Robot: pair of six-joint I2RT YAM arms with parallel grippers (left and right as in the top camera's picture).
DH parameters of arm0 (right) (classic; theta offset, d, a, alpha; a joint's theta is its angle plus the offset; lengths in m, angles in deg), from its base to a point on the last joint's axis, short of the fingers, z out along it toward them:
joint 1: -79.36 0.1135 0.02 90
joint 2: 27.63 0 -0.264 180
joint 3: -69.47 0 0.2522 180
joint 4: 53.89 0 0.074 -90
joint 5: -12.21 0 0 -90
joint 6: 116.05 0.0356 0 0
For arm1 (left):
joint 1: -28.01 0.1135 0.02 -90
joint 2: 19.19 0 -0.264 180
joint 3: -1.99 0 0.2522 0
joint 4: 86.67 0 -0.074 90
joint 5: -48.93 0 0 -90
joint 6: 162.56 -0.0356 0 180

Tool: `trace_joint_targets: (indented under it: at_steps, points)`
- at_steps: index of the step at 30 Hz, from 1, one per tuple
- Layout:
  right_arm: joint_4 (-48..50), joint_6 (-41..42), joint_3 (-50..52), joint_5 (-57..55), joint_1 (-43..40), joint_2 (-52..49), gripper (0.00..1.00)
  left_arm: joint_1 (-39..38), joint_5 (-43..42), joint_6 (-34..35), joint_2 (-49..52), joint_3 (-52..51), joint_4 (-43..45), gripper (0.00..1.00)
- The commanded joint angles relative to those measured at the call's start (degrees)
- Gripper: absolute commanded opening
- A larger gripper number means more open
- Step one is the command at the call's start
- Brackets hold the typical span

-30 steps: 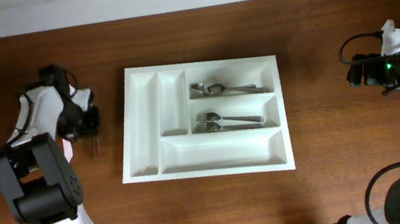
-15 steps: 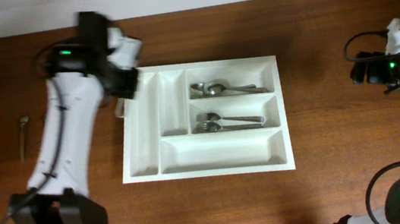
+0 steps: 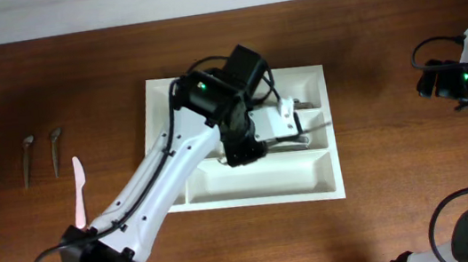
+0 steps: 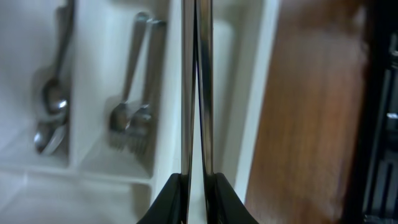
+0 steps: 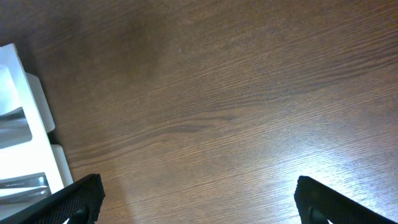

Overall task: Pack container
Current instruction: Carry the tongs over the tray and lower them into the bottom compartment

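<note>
The long metal cutlery will go down from my left gripper into the empty long compartment (image 3: 257, 176) (image 4: 214, 109) next to the forks.
The white cutlery tray (image 3: 260, 197) lies mid-table. My left gripper (image 3: 253, 139) hangs over its right compartments, shut on long metal cutlery (image 3: 318, 126) that points toward the tray's right wall. In the left wrist view the gripper (image 4: 198, 180) clamps two thin metal strips (image 4: 188, 93) side by side; what kind of cutlery they are I cannot tell. Spoons (image 4: 53, 106) lie in one compartment and forks (image 4: 134, 115) in the one beside it. My right gripper (image 3: 432, 82) is open and empty (image 5: 199, 199) over bare wood right of the tray (image 5: 18, 93).
At the table's left lie two small metal pieces (image 3: 29, 161) (image 3: 56, 153) and a pale pink knife (image 3: 78, 190). The left arm crosses the tray from the lower left and hides its middle compartments.
My left arm has swung from the table's left side to over the tray's right compartments, carrying the metal cutlery. The pieces on the left are now uncovered. The right arm has barely moved.
</note>
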Motion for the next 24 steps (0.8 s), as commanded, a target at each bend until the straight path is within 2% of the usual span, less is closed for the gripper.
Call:
trace_joint_targets:
  at_steps: [1, 3, 9, 20, 21, 23, 24]
  points:
    - [0.39, 0.74, 0.02, 0.57, -0.26, 1.6, 0.99, -0.33, -3.54, -5.7, 1.97, -3.72, -0.35, 0.02]
    - [0.39, 0.76, 0.02, 0.57, -0.26, 1.6, 0.99, -0.33, -5.2, -8.09, 2.93, -6.93, 0.26, 0.02]
    - [0.37, 0.74, 0.02, 2.08, -0.26, 1.6, 0.99, -0.26, -3.98, -8.09, 5.2, -12.92, 4.85, 0.02]
    - [0.37, 0.74, 0.02, 2.54, -0.26, 1.6, 0.99, 0.76, 6.16, -8.04, 10.75, -15.15, 10.56, 0.02]
    - [0.37, 0.74, 0.02, 2.54, -0.26, 1.6, 0.99, 0.98, 6.45, -8.04, 10.93, -15.15, 10.58, 0.05]
    - [0.39, 0.74, 0.02, 2.51, -0.26, 1.6, 0.99, 1.09, 6.51, -7.52, 11.19, -15.15, 10.56, 0.22]
    - [0.44, 0.74, 0.02, 2.51, -0.26, 1.6, 0.99, 1.07, 6.51, -7.17, 11.23, -15.15, 10.56, 0.26]
